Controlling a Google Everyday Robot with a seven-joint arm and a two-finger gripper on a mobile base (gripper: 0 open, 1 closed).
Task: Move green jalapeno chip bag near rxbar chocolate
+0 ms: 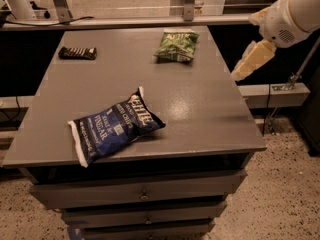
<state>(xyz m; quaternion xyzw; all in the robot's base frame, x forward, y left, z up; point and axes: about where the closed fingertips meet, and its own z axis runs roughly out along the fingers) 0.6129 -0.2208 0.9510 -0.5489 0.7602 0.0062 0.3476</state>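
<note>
The green jalapeno chip bag is next for my gripper, which should go to it and close on its side (pixel 187 46) farthest from the rxbar chocolate.
The green jalapeno chip bag (pixel 176 46) lies flat at the back right of the grey table top (pixel 200 109). The rxbar chocolate (pixel 77 52), a small dark bar, lies at the far left of the table. My gripper (pixel 251 60) hangs off the table's right edge, to the right of the green bag and above the floor gap, holding nothing that I can see. The white arm (pixel 292 14) reaches in from the upper right corner.
A larger dark-blue chip bag (pixel 115 126) lies near the table's front left. The table has drawers (pixel 142 194) below. A rail (pixel 150 20) runs behind the table. A low ledge (pixel 280 91) and speckled floor lie to the right.
</note>
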